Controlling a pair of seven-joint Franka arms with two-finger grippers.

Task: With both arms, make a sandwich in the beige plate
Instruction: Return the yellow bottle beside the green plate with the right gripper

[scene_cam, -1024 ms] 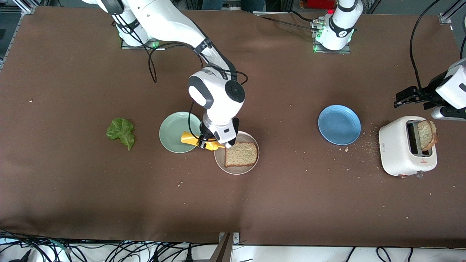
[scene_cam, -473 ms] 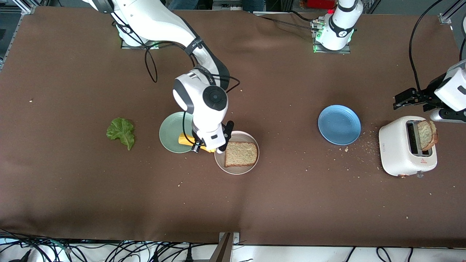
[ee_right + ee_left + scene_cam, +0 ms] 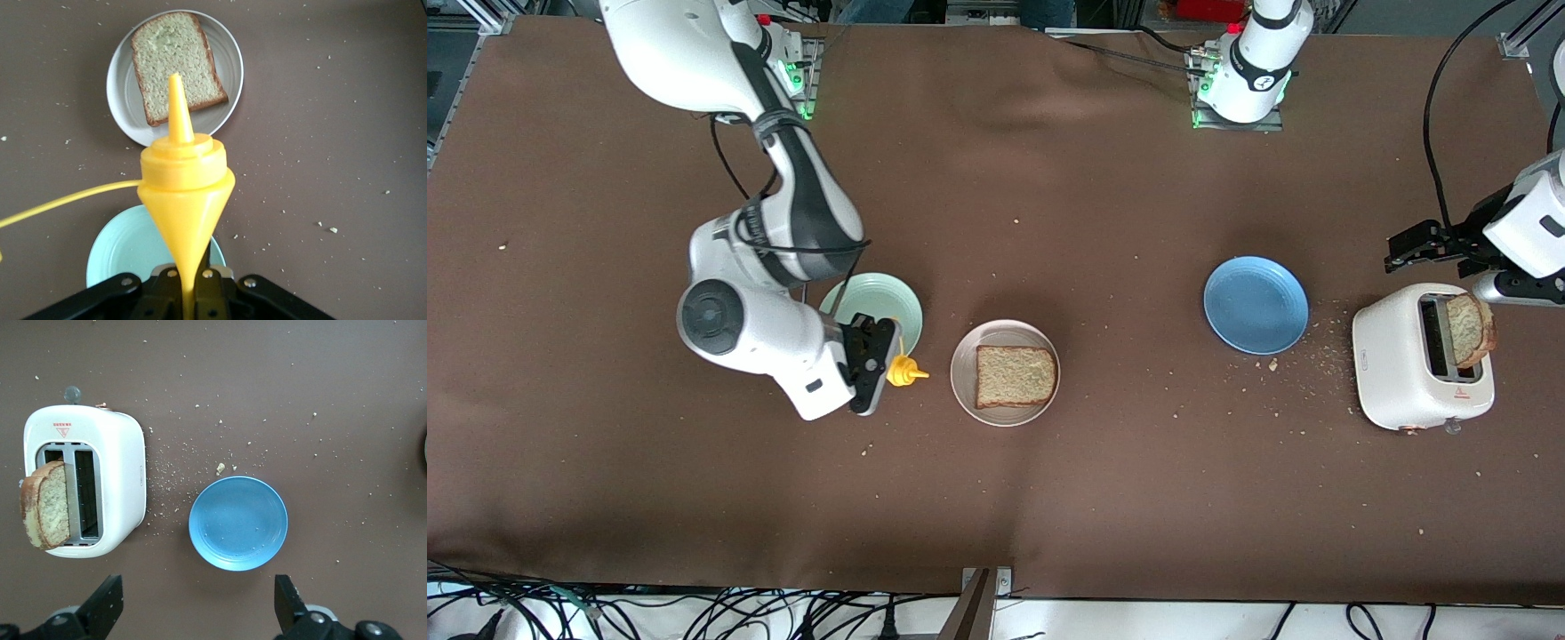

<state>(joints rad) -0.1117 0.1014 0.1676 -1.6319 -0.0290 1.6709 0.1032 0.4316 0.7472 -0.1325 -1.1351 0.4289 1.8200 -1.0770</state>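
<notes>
The yellow squeeze bottle will go down from my right gripper on the table (image 3: 791,324), beside the mint-green plate and away from the beige plate.
One brown bread slice (image 3: 1016,375) lies flat and alone on the beige plate (image 3: 966,391); the right wrist view shows the same slice (image 3: 177,67) and plate (image 3: 227,67). My right gripper (image 3: 882,366) is shut on a yellow squeeze bottle (image 3: 904,372), over the table by the mint-green plate (image 3: 882,300), with the nozzle (image 3: 176,107) pointing toward the beige plate. My left gripper (image 3: 1405,244) waits open and holds nothing, above the table beside the toaster (image 3: 1405,360). Its fingers (image 3: 103,610) stand wide apart.
A second bread slice (image 3: 1469,329) sticks up from the white toaster's slot (image 3: 87,487). A blue plate (image 3: 1256,305) sits between the toaster and the beige plate. Crumbs are scattered around the toaster. The right arm's wrist (image 3: 729,324) hangs over the table toward its end.
The right arm has swung away from the beige plate toward its own end of the table, carrying the yellow bottle. Its wrist now covers the lettuce leaf. The left arm has barely moved.
</notes>
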